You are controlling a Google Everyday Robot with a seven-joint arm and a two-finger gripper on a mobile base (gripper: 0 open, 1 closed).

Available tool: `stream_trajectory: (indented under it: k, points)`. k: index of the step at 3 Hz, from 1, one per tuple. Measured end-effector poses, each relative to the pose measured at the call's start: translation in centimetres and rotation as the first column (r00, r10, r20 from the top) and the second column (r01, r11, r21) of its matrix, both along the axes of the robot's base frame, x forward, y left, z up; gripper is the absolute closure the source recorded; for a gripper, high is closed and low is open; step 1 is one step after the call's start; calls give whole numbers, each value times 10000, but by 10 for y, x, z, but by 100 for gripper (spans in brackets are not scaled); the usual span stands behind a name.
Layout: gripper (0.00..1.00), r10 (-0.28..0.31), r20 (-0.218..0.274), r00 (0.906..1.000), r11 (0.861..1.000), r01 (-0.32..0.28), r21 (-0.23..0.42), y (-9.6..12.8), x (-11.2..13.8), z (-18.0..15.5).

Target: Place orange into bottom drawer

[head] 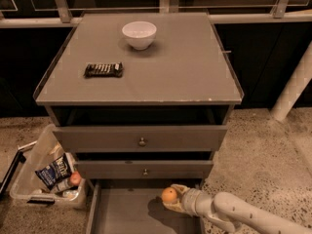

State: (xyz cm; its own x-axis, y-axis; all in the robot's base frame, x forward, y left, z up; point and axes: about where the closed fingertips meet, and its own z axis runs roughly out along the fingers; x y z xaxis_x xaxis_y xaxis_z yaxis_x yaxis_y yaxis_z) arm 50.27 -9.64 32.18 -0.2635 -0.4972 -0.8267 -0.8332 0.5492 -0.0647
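Note:
The robot's gripper needs to release the orange on the shadowed patch of the open bottom drawer's inside (157, 209).
The orange (169, 194) is a small round bright fruit held over the right part of the open bottom drawer (127, 212), the lowest grey tray of the cabinet. My gripper (172, 199) reaches in from the lower right on a white arm and is shut on the orange, just below the middle drawer's front. A shadow falls on the drawer floor under the fruit.
The grey cabinet top (165, 67) carries a white bowl (139, 34) and a dark snack bar (103, 69). Two upper drawers with round knobs (142, 142) are slightly pulled out. A clear bin of snack packets (46, 174) stands on the floor at left. A white post (295, 84) rises at right.

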Motion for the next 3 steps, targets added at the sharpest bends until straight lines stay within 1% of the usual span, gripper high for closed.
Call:
stream_trajectory:
  k: [1, 2, 3]
  points:
    - [100, 105, -101, 9999, 9996, -102, 273, 18, 8, -34]
    - [100, 355, -93, 9993, 9978, -350, 564, 33, 8, -76]
    - [100, 648, -17, 9979, 9955, -645, 688, 46, 3, -117]
